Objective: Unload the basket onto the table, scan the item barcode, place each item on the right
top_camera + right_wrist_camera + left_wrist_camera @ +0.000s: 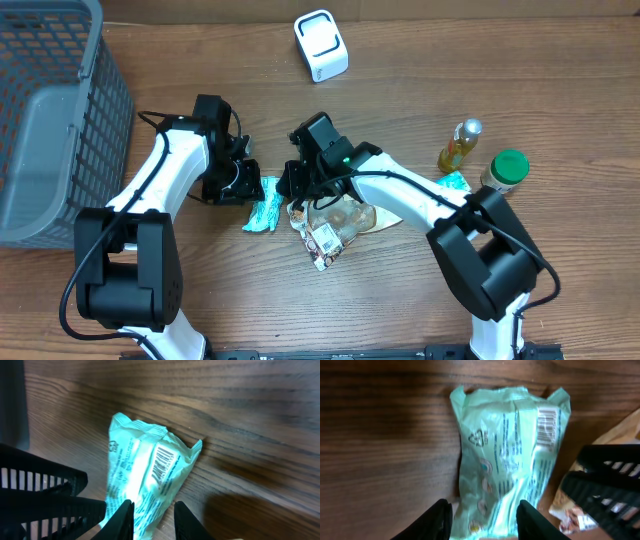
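Observation:
Next, I open my left gripper wider, since the packet's lower end is wider than its opening, and pinch that end (262, 221) before lifting toward the scanner.
A teal packet (265, 215) of wipes lies flat on the wooden table, its barcode (546, 427) facing up near one end. In the left wrist view my left gripper (485, 520) stands open, its fingers on either side of the packet's (505, 460) lower end. In the right wrist view my right gripper (152, 520) is narrowed at the packet's (145, 470) same end, by its right edge. Its left finger is against the wrapper, and a strip of bare wood shows before the right finger. The barcode (162, 462) shows there too. The white scanner (320, 45) stands at the back of the table.
A grey mesh basket (50, 120) fills the left side. A clear bag of snacks (335, 228) lies just right of the packet under the right arm. An oil bottle (460, 145) and a green-lidded jar (505, 170) stand at the right.

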{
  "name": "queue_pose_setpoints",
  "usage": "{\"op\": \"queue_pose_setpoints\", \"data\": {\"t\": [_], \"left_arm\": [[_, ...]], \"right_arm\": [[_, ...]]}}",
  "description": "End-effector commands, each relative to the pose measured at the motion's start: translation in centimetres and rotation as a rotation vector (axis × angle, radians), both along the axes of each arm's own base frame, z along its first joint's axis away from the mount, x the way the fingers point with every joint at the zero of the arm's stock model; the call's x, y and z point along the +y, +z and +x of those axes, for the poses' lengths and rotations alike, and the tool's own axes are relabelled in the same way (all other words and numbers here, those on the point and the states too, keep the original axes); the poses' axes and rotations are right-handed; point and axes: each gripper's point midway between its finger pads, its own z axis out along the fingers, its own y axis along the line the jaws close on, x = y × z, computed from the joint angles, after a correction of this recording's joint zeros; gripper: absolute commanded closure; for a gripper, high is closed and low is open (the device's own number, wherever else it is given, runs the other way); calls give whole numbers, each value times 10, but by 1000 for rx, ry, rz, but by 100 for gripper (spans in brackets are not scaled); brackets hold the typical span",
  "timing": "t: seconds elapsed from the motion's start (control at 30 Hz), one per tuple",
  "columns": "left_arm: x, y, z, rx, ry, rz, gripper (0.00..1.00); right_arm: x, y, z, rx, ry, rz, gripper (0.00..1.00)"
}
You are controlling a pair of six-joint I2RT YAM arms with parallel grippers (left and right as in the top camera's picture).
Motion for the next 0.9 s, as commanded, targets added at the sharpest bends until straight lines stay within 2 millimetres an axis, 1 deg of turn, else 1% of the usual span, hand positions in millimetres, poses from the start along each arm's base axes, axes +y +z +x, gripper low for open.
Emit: {"op": "queue_pose_setpoints", "data": {"t": [0.0, 0.03, 0.13, 0.33, 0.43, 0.53, 0.7, 0.8, 0.87], "left_arm": [[-3, -10, -7, 8, -7, -29, 63], [-4, -13, -8, 6, -6, -39, 65], [-8, -16, -10, 4, -5, -64, 65], [-8, -20, -13, 12, -9, -65, 57], [-7, -22, -17, 20, -9, -60, 53], [-5, -28, -22, 30, -9, -51, 48], [-4, -40, -34, 49, -15, -51, 49], [-4, -41, -35, 52, -15, -51, 46], [-4, -42, -34, 45, -15, -51, 48]], "right_arm": [[5, -8, -4, 26, 6, 13, 77], [6, -9, -4, 25, 7, 14, 77], [7, -12, -3, 25, 7, 15, 77], [6, -27, -5, 45, 8, -2, 80], [6, -27, -5, 45, 8, -2, 86], [6, -28, -4, 42, 6, -4, 87], [5, -29, -3, 40, 2, -13, 87], [3, -31, -2, 26, -7, -31, 88], [3, -31, -2, 22, -8, -35, 88]]}}
